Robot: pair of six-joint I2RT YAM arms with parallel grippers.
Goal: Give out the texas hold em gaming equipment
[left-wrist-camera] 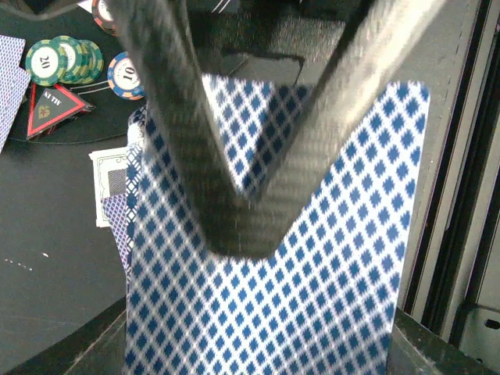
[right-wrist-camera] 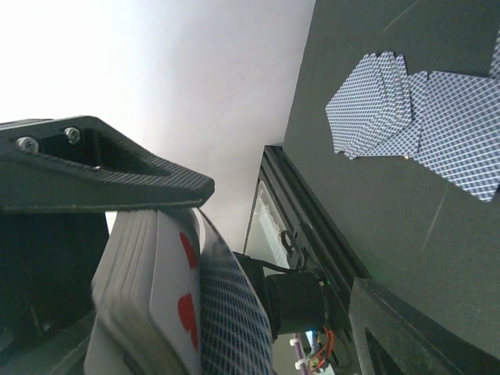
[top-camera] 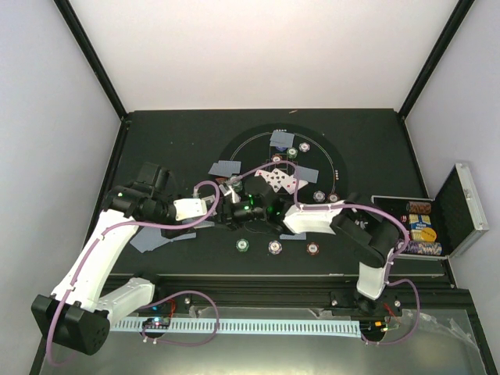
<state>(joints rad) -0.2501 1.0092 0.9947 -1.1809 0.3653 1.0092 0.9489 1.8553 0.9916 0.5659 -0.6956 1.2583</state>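
Observation:
I should let go of the blue-backed deck of cards with my left gripper on the spread of dealt cards (top-camera: pixel 178 226) near the card box with the white border.
My two grippers meet over the middle of the table, the left gripper (top-camera: pixel 225 205) facing the right gripper (top-camera: pixel 251 207). The right gripper (right-wrist-camera: pixel 234 312) is closing on a deck of cards (right-wrist-camera: pixel 141 297). A blue-backed card (right-wrist-camera: pixel 230 312) curls off the deck's red-pipped face. In the left wrist view that card's back (left-wrist-camera: pixel 312 273) fills the space between my left gripper's (left-wrist-camera: pixel 262 344) jaws and hides its tips. A carbon finger (left-wrist-camera: pixel 234 211) of the right gripper lies across the card. Green chips (left-wrist-camera: pixel 58 61), a blue-white chip (left-wrist-camera: pixel 125 74) and the red triangle marker (left-wrist-camera: pixel 51 105) lie beyond.
Dealt blue-backed cards lie at the left (top-camera: pixel 160 238), on the table's printed ring (top-camera: pixel 224 167) and face down. Single chips sit near the front edge (top-camera: pixel 243 244) (top-camera: pixel 275 247) (top-camera: pixel 313 248). The open silver case (top-camera: pixel 437 226) stands at the right. Two card piles show in the right wrist view (right-wrist-camera: pixel 371 105).

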